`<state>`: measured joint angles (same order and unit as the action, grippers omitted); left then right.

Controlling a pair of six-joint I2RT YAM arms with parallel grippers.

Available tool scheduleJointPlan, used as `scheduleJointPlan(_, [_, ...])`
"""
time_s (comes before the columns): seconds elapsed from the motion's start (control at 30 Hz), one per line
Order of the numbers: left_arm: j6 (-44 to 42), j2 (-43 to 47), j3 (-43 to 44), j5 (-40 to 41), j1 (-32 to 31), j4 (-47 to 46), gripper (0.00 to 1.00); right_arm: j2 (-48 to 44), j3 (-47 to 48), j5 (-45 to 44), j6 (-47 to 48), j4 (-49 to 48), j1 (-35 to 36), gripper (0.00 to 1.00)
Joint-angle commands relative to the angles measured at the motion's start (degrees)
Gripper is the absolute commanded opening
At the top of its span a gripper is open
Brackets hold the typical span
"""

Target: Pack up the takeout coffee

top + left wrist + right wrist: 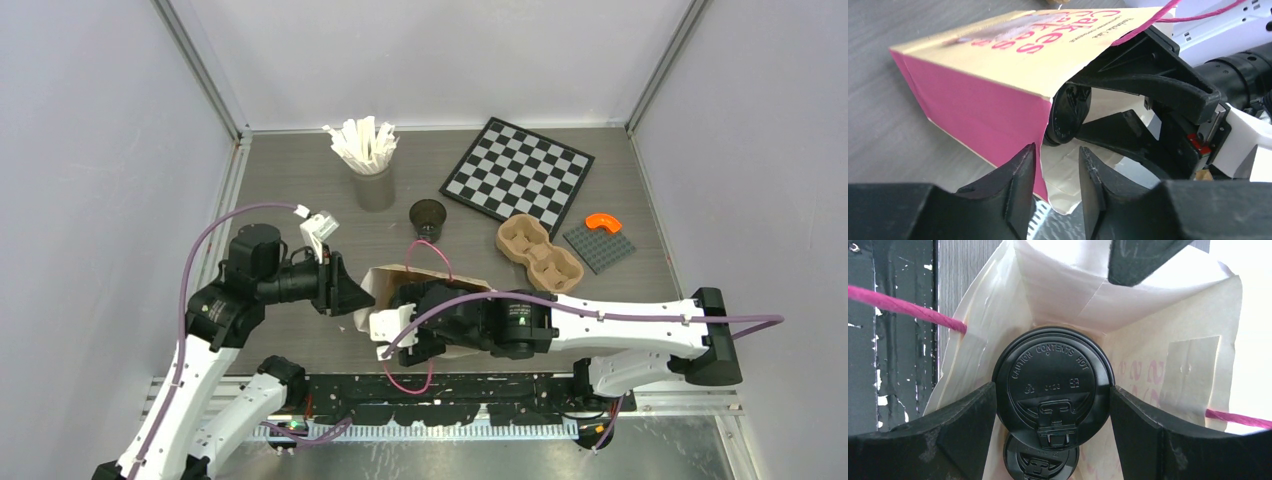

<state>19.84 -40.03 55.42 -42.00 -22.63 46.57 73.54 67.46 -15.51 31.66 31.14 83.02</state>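
Note:
The bag's pink edge lies loose beside the cup. My left gripper is to pinch that edge [1043, 182] and hold the bag steady before my right gripper lowers the cup.
A paper bag [378, 283] with a pink side [973, 110] stands upright in front of the arms, mouth up. My right gripper [1053, 388] reaches into the mouth, shut on a black lidded takeout coffee cup [1053, 374] by its lid rim. A second black lid [1040, 461] shows just below it inside the bag. The held cup's lid [1068, 114] is seen edge-on in the left wrist view. My left gripper [1057, 150] sits at the bag's mouth corner, its fingers apart with the bag's paper edge loose between them.
A grey cup of white stirrers [373, 186] and a dark open cup [428, 217] stand behind the bag. A brown two-hole carrier [539, 253], a checkerboard [518, 172] and a grey studded plate [598, 247] with an orange piece [603, 221] lie to the right.

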Motion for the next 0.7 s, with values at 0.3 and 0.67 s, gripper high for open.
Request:
scheduleJointPlan(0.3, [4.3, 2.9, 0.8, 3.6, 0.0, 6.7, 0.47, -4.0, -7.1, -2.4, 0.8, -6.6, 1.0, 0.73])
scheduleJointPlan(0.67, [-1.6, 2.2, 0.6, 4.3, 0.0, 5.5, 0.39, -3.3, -6.9, -4.2, 0.3, -4.1, 1.1, 0.73])
